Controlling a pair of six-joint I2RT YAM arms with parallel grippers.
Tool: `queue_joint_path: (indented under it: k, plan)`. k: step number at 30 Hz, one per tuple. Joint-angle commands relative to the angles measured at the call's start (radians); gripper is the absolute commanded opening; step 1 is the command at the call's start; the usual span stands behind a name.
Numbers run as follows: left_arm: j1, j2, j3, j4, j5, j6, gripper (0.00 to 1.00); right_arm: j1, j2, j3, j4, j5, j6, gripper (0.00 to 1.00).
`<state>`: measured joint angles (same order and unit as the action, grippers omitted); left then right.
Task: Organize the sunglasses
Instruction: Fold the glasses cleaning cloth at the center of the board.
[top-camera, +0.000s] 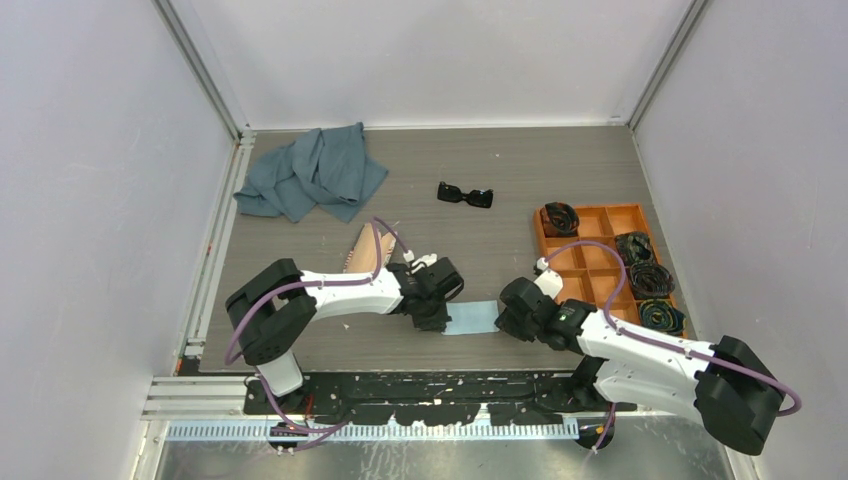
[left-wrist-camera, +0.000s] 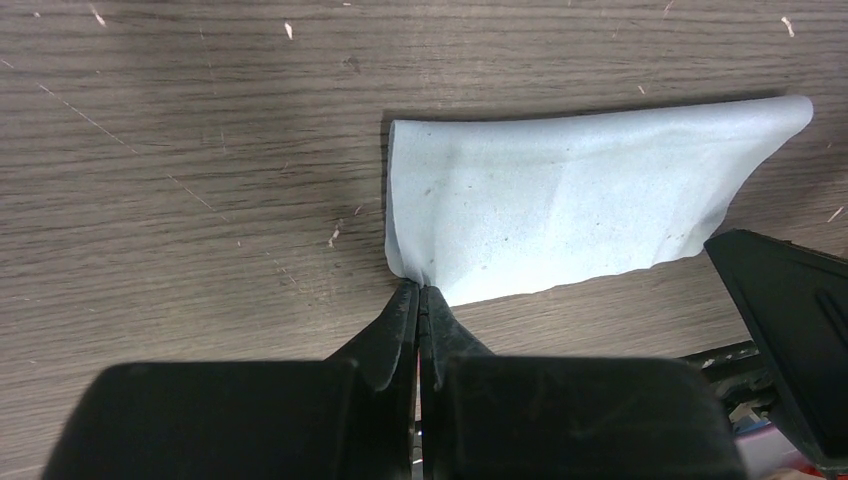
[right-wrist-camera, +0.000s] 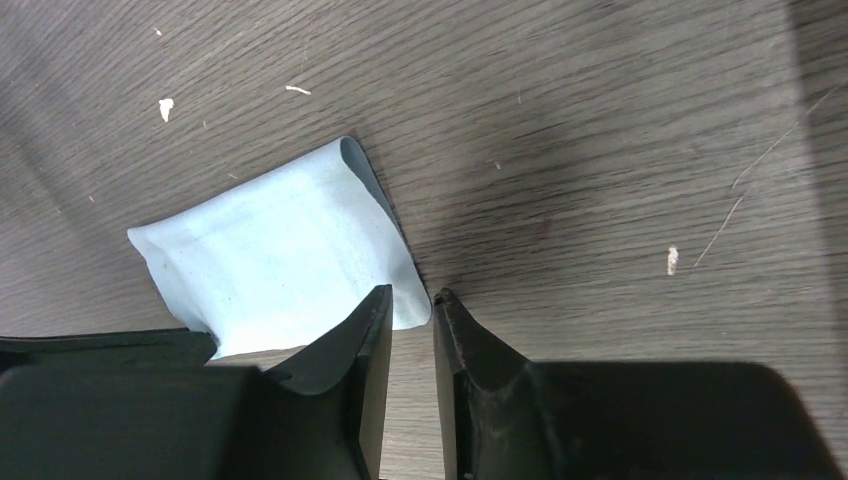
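Observation:
The cloth's near corner barely reaches between the fingers of my right gripper, so next I open them, move farther onto the cloth and pinch its top layer (right-wrist-camera: 404, 286).
The sunglasses (top-camera: 465, 194), glossy black with dark lenses, lie folded on the table, well behind both arms. A small light blue cloth (top-camera: 472, 320) lies flat between the grippers near the front edge. My left gripper (top-camera: 437, 322) is shut on the cloth's left corner (left-wrist-camera: 415, 270); its tips (left-wrist-camera: 420, 288) meet on the fabric. My right gripper (top-camera: 503, 320) is open with a narrow gap (right-wrist-camera: 410, 295) at the cloth's right corner (right-wrist-camera: 300, 260), its left finger over the fabric. The patterned case (top-camera: 365, 250) is partly hidden behind the left arm.
An orange divided tray (top-camera: 600, 222) at the right holds black coiled bundles (top-camera: 650, 278) in several compartments. A crumpled grey-blue towel (top-camera: 315, 170) lies at the back left. Walls close in on both sides.

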<state>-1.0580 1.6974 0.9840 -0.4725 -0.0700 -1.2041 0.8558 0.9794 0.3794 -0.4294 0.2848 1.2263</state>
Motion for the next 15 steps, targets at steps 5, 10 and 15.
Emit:
queue_joint_path:
  k: [5,10,15]
  plan:
    - [0.001,-0.006,0.035,-0.011,-0.016,0.008,0.01,0.004,-0.005,-0.009,0.001,0.003,0.004,0.29]
    - [0.002,-0.002,0.046,-0.018,-0.017,0.013,0.01,0.005,-0.002,-0.018,0.018,-0.002,0.003,0.25]
    - [0.002,-0.002,0.056,-0.021,-0.018,0.018,0.01,0.004,0.023,-0.001,0.021,-0.006,-0.014,0.18]
